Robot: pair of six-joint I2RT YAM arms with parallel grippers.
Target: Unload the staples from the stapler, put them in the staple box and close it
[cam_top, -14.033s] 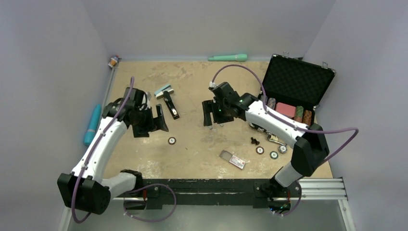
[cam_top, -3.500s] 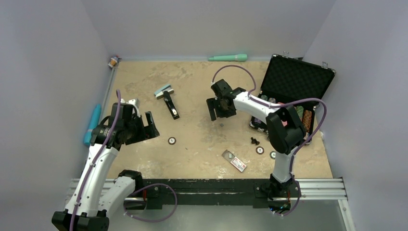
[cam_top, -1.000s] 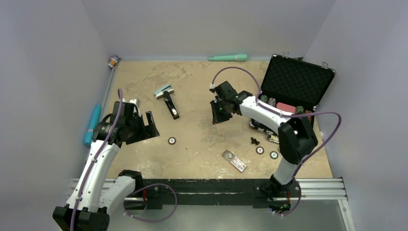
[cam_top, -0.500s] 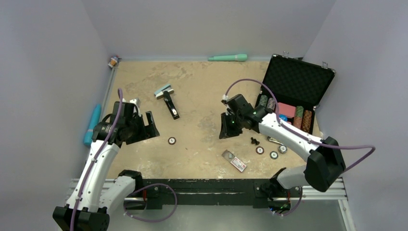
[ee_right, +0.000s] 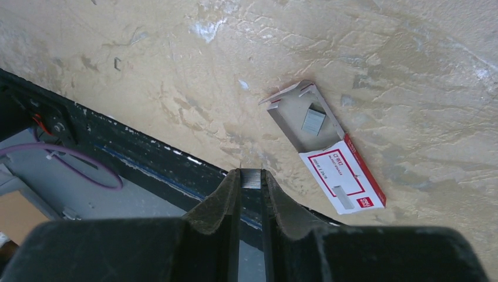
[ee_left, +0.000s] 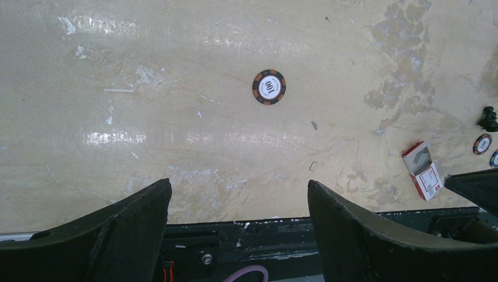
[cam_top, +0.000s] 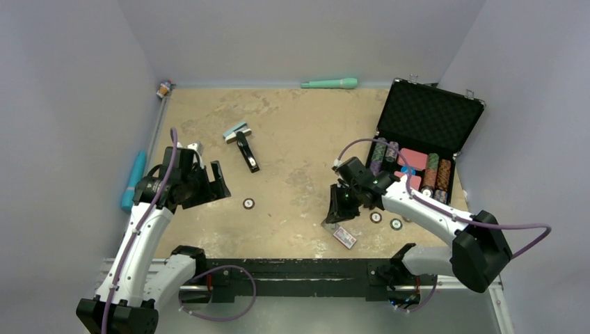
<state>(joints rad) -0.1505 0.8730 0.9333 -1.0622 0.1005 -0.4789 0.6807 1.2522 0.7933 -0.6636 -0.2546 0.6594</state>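
Observation:
My right gripper is to put the silvery strip of staples down in the staple box's grey tray (cam_top: pixel 328 227) (ee_right: pixel 293 124), beside the other staple strip.
The black stapler (cam_top: pixel 247 152) lies on the table left of centre, apart from both grippers. My right gripper (cam_top: pixel 334 216) hangs near the front edge, just behind the red-and-white staple box (cam_top: pixel 341 234), over its back end. In the right wrist view the right gripper (ee_right: pixel 251 176) is shut on a short silvery strip of staples (ee_right: pixel 251 179). The staple box (ee_right: pixel 340 170) lies beyond it, with its grey tray (ee_right: pixel 293 120) slid out and another strip (ee_right: pixel 313 121) inside. My left gripper (cam_top: pixel 214 182) hovers at the left, open and holding nothing (ee_left: pixel 238 185).
An open black case (cam_top: pixel 430 115) with poker chips stands at the right. Loose chips (cam_top: pixel 376 217) lie near the right arm, and one chip (ee_left: pixel 269 87) lies ahead of the left gripper. A teal cylinder (cam_top: pixel 329 83) lies at the back and a blue one (cam_top: pixel 133 179) along the left wall.
My right arm has swung from the table's middle toward the near edge, carrying the staples to beside the staple box. The left arm has not moved.

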